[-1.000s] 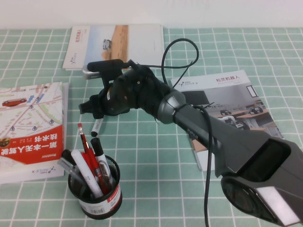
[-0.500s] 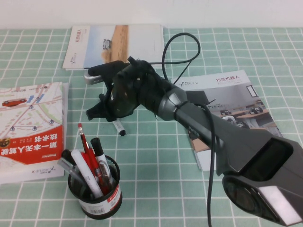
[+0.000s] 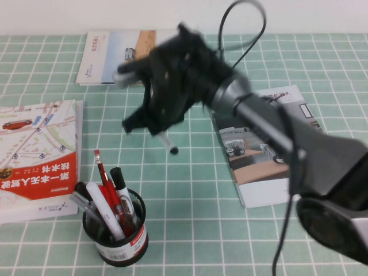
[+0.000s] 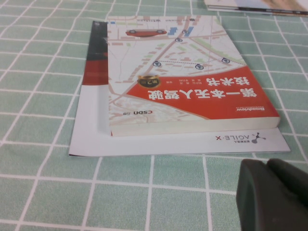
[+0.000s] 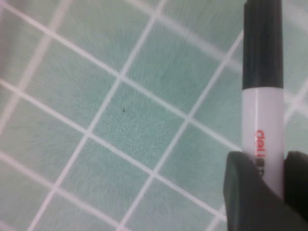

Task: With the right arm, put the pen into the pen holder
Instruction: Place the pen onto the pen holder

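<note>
My right gripper will release the pen so that it goes in the pen holder (image 3: pixel 119 210), in between the thick white pen and the black-capped marker.
My right gripper (image 3: pixel 160 131) hangs above the middle of the table, shut on the pen (image 3: pixel 167 142), a white marker whose black end points down, clear of the mat. In the right wrist view the pen (image 5: pixel 262 96) stands between my two black fingers (image 5: pixel 240 192), above the green checked mat; my right gripper (image 5: pixel 263 185) grips its white barrel. The pen holder (image 3: pixel 118 244), a black mesh cup with a white label band, stands at the front left with several pens in it, well apart from the held pen. My left gripper (image 4: pixel 267 166) is shut and empty, low beside a map book.
A map-covered book (image 3: pixel 34 149) on a white booklet lies at the left, also in the left wrist view (image 4: pixel 187 82). A brochure (image 3: pixel 115 54) lies at the back. A magazine (image 3: pixel 270 155) lies to the right under my right arm.
My right arm has risen and swung right with the pen. The pen has left the mat and now hangs from the gripper.
</note>
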{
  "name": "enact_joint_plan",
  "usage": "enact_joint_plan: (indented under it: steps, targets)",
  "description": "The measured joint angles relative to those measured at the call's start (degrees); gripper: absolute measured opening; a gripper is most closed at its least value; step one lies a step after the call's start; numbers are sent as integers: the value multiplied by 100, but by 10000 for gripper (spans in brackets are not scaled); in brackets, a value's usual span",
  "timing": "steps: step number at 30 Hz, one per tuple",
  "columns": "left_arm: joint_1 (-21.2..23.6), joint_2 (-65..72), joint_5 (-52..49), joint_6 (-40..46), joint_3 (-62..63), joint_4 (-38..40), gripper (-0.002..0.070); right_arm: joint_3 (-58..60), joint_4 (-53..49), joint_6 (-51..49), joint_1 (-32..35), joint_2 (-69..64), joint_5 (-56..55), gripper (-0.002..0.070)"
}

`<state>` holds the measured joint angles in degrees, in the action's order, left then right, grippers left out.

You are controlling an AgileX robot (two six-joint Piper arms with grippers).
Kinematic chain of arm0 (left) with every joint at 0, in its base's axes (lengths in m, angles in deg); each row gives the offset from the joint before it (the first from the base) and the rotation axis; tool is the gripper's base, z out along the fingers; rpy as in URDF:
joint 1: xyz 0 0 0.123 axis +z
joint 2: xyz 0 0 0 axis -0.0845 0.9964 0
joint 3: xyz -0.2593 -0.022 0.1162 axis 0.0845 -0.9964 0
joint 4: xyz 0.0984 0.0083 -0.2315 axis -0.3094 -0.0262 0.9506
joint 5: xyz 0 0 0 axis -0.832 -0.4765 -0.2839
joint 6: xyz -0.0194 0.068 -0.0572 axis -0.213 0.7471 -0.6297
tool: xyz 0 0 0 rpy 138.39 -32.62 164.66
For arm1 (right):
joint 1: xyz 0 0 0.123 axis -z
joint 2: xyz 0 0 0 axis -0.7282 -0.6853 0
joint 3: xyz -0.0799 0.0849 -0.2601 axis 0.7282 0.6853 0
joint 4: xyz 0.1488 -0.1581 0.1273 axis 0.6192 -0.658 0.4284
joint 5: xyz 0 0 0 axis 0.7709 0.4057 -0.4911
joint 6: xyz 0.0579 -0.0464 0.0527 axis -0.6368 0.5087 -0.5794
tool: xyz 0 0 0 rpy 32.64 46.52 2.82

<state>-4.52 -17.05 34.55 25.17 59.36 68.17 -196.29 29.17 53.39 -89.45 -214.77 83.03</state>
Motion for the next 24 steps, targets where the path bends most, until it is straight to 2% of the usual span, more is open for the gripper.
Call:
enact_joint_plan:
  steps: [5,9,12,19,24]
  targets:
    - [0,0,0,0,0,0,-4,531,0,108,10,776,3,122]
    - [0,0,0,0,0,0,-4,1572,10,118,10,1534,3,122]
    - [0,0,0,0,0,0,-4,2587,59,118,12,2258,-396,122]
    - [0,0,0,0,0,0,-4,5822,431,143,22,4476,-3374,122]
    - [0,0,0,0,0,0,-4,8048,589,284,-17,5448,-6436,122]
